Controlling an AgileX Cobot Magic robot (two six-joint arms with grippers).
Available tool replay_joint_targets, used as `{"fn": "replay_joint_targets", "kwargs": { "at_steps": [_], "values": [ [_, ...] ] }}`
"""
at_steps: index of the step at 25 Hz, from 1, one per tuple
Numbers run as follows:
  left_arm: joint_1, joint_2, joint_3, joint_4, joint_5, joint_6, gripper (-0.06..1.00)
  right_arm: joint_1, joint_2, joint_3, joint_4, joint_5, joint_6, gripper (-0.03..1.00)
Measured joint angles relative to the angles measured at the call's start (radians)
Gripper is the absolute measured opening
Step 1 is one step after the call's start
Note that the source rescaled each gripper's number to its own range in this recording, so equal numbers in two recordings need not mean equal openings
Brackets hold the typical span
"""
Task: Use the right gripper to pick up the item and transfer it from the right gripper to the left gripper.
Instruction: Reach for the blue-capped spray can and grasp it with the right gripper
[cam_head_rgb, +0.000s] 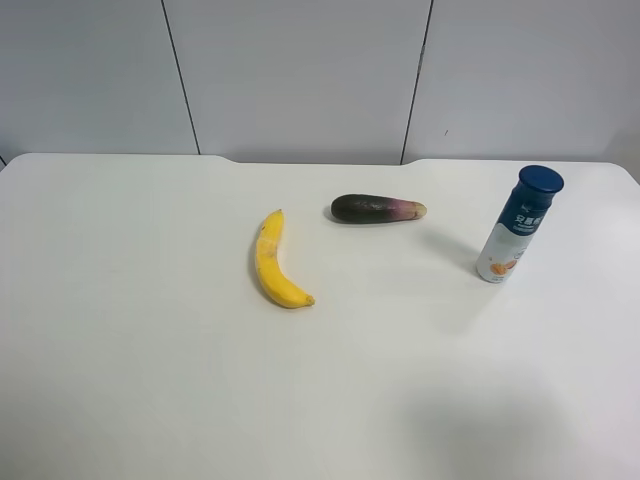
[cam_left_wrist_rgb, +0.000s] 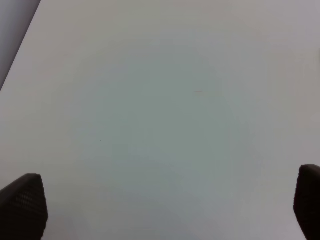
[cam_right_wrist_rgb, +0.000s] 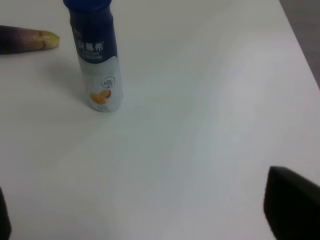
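The robot's right gripper will next move to the dark blue cap (cam_head_rgb: 536, 190) of the white bottle and close there.
The item, a slim white bottle (cam_head_rgb: 519, 225) with a dark blue cap and a blue label band, stands upright at the right side of the white table (cam_head_rgb: 150, 350) in the exterior high view. No arm shows in that view. In the right wrist view the bottle (cam_right_wrist_rgb: 97, 65) stands well ahead of my right gripper (cam_right_wrist_rgb: 147, 220), which is open and empty, with only its dark fingertips (cam_right_wrist_rgb: 292, 205) in the frame. My left gripper (cam_left_wrist_rgb: 165, 210) is open and empty over bare table, its fingertips (cam_left_wrist_rgb: 22, 205) far apart.
A yellow banana (cam_head_rgb: 273, 262) lies near the table's middle. A dark purple eggplant (cam_head_rgb: 375, 208) lies between the banana and the bottle; its tip (cam_right_wrist_rgb: 30, 40) shows in the right wrist view. A grey panelled wall (cam_head_rgb: 300, 70) stands behind the table.
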Motion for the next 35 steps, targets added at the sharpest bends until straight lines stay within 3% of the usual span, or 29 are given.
{"fn": "replay_joint_targets", "kwargs": {
  "at_steps": [15,29,35],
  "values": [
    [0.000,0.000,0.000,0.000,0.000,0.000,1.00,0.000,0.035,-0.015,0.000,0.013,-0.001,1.00],
    [0.000,0.000,0.000,0.000,0.000,0.000,1.00,0.000,0.663,-0.500,0.001,0.074,-0.016,1.00],
    [0.000,0.000,0.000,0.000,0.000,0.000,1.00,0.070,0.891,-0.682,0.005,0.113,0.021,1.00]
  ]
}}
